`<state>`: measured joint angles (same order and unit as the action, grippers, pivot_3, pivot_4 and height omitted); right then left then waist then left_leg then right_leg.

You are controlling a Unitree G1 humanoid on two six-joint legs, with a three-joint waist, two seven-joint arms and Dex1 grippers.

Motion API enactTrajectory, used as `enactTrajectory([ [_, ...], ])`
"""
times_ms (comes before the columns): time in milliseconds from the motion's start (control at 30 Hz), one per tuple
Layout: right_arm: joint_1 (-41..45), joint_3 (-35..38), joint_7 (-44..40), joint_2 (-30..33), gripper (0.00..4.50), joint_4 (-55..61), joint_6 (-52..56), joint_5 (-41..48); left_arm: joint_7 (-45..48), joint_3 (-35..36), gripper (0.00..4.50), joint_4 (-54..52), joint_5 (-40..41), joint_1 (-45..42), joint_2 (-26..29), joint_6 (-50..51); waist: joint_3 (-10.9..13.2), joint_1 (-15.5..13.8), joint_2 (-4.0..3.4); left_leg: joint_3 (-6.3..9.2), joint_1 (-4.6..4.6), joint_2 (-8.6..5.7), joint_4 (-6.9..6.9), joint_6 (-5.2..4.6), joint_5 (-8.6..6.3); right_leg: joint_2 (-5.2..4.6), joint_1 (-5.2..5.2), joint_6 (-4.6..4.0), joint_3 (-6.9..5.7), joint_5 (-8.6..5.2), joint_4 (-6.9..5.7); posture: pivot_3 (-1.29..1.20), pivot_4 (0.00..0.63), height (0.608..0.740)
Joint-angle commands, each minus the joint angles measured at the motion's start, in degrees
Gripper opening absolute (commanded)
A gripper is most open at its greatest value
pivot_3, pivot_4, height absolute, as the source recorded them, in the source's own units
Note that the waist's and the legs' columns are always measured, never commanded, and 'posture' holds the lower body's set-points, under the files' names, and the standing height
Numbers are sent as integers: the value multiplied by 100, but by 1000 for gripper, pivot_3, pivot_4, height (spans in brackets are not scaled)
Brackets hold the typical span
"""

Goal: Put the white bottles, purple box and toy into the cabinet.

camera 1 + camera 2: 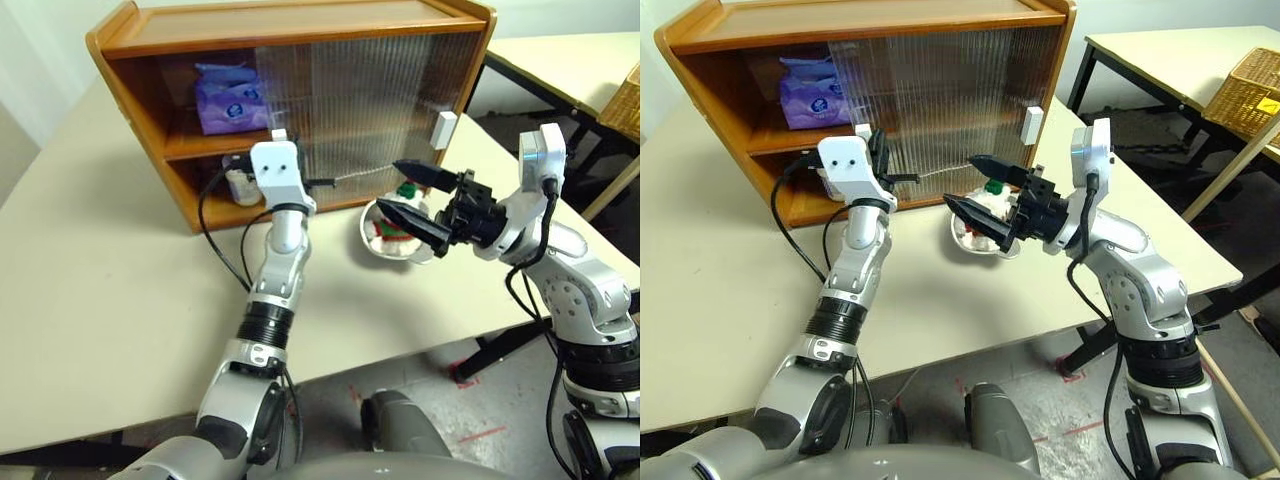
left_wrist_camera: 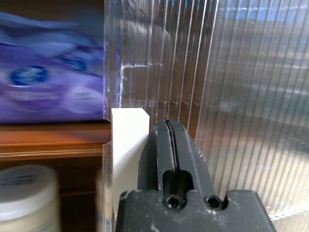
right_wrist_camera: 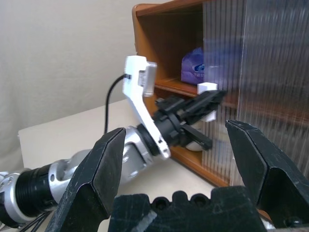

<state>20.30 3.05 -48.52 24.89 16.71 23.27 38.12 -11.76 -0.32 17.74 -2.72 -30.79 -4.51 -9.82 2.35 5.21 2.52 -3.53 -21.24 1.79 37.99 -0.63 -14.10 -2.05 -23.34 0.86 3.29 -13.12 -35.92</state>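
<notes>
I need to next move my right gripper to the outer side (image 1: 455, 131) of the white handle that is farther from my left gripper and close it there.
The cabinet (image 1: 300, 30) stands at the back of the table with its left side uncovered. On its upper shelf lies the purple box (image 1: 229, 100). A white bottle (image 2: 24, 198) stands on the lower shelf; the other one is hidden. My left gripper (image 2: 169, 130) is shut with nothing in it, its tip against the side of a sliding door's white handle (image 2: 129, 145). The toy (image 1: 392, 228) lies in a bowl (image 1: 365, 225) in front of the cabinet. Over it, my right gripper (image 1: 390, 185) hangs open and holds nothing.
The ribbed sliding doors (image 1: 360, 100) cover the cabinet's middle and right; a second white handle (image 1: 443, 128) sits at the right end. A second table with a wicker basket (image 1: 1245, 95) stands at the back right. The table's front edge runs close below my arms.
</notes>
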Motion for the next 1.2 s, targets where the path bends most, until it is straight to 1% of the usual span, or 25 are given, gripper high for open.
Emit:
enactTrajectory([
  [33,108,-36,-30,-39,4500,-53,-58,-14,-86,171,21,-475,-53,309,127,402,0,-2,0,1,0,0,0,0,0,0,0,0,2,0,0,-43,0,740],
  [267,236,-89,-39,-117,4500,-94,-17,-21,-201,434,21,-962,4,763,229,806,0,-35,0,7,4,1,1,-1,0,0,1,0,3,4,-2,-16,0,740],
  [633,375,-140,-65,-169,4500,-148,38,-14,-503,819,21,-1167,-66,833,402,846,-1,-228,0,-5,5,1,3,-1,1,0,-2,2,1,9,2,4,0,740],
  [767,329,-147,-103,-177,4500,-164,-5,-36,-572,1004,21,-1148,-72,808,584,817,-1,-280,1,-9,5,2,3,-1,1,0,-3,2,3,10,4,3,0,740],
  [967,288,-126,-123,-169,4500,-231,-62,-66,-587,1100,21,-1186,-125,907,781,826,-2,-311,2,-13,3,4,3,-1,1,-1,-4,1,0,11,4,4,0,740],
  [1067,265,-113,-136,-176,4500,-271,-104,-81,-422,1045,21,-1179,-14,900,803,735,-2,-294,2,-14,4,7,2,-1,0,1,-5,-1,4,11,4,3,0,740],
  [1133,256,-123,-160,-182,4500,-297,-131,-100,-108,947,21,-1208,215,893,732,673,-2,-306,2,-15,5,8,2,-1,0,2,-5,-2,2,12,3,3,0,740],
  [1167,263,-125,-176,-183,4500,-327,-147,-111,315,804,21,-1240,444,897,710,600,-2,-314,2,-19,4,8,2,-1,0,2,-5,-3,-1,12,3,4,0,740],
  [1200,261,-127,-196,-179,4500,-357,-170,-125,978,563,21,-1355,819,957,676,599,-2,-316,2,-24,3,7,3,-1,0,2,-5,-4,-3,13,3,5,0,740],
])
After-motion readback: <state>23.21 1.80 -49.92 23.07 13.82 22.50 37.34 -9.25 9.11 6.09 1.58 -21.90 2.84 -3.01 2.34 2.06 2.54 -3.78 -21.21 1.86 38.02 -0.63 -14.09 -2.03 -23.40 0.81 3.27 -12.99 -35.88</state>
